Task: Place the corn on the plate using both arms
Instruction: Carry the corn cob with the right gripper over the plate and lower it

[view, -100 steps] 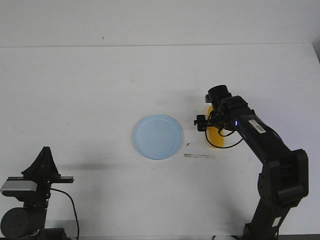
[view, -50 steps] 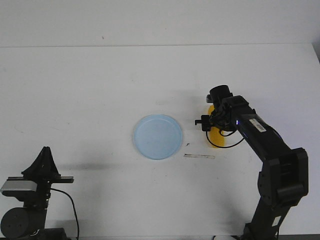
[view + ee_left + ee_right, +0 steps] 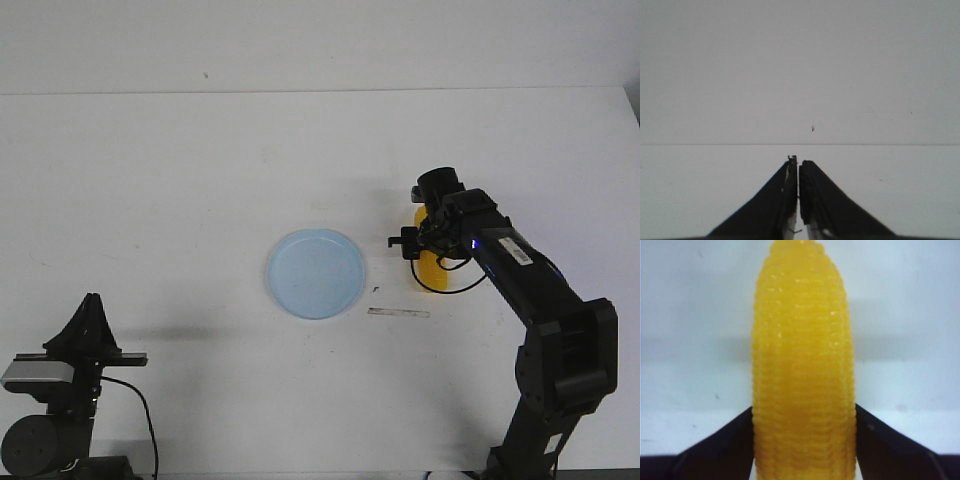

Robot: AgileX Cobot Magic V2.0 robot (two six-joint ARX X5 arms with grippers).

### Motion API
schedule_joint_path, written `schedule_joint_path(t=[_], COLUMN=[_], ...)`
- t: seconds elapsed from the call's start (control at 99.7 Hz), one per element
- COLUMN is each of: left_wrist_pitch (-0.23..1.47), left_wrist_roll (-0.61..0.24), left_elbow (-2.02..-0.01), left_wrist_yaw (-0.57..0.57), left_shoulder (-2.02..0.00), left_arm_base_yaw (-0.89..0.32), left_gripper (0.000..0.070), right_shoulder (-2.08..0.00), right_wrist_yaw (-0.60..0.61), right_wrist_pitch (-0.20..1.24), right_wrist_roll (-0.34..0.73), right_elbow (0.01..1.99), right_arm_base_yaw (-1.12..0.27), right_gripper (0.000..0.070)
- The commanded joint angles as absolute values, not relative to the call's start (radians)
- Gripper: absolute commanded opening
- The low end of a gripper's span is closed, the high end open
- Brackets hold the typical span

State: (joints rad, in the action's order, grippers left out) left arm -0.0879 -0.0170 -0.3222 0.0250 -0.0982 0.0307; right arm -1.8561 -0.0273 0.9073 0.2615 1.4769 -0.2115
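Observation:
The robot's right gripper needs to release the yellow corn across the middle of the pale blue plate point(image 3: 320, 272). The corn still lies on the table beside the plate.
The yellow corn point(image 3: 429, 270) is held just above the white table to the right of the pale blue plate point(image 3: 315, 273), mostly hidden under my right wrist. My right gripper point(image 3: 428, 252) points down over it. In the right wrist view the corn point(image 3: 805, 360) fills the gap between the two black fingers point(image 3: 730, 445), which touch both its sides, so the right gripper point(image 3: 804, 415) is shut on it. My left gripper point(image 3: 798, 164) is shut and empty, and the left arm point(image 3: 85, 335) rests at the near left, far from the plate.
A thin pale strip point(image 3: 398, 313) and a small dark speck point(image 3: 375, 289) lie on the table between the plate and the right arm's base. The table's far edge point(image 3: 320, 91) meets a white wall.
The right wrist has risen slightly with the corn, and about as much yellow shows below it. The plate and left arm have not moved.

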Motion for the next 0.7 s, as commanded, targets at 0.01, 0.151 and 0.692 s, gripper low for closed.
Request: schedule_joint_path(t=[0.01,0.151,0.692], left_wrist_pitch=[-0.098,-0.098,-0.098], left_wrist_roll=[-0.011,-0.011,-0.011], left_elbow=[-0.328,-0.328,-0.328], left_wrist_yaw=[0.022,0.022,0.022], left_shoulder=[-0.097,-0.097,-0.097], left_arm_base_yaw=[0.033,0.033,0.033], left_gripper=[0.0004,0.0004,0.0004], right_shoulder=[-1.818,-1.778,-1.821], right_wrist_yaw=[-0.035,-0.028,0.003], right_wrist_pitch=[0.889,0.818,0.577], right_wrist_roll=[0.237,0.188,0.041], right_elbow=[1.518,1.52,1.52], right_arm_base_yaw=[-0.238,-0.315,-0.667], right_gripper=[0.0323,0.0323,0.0322])
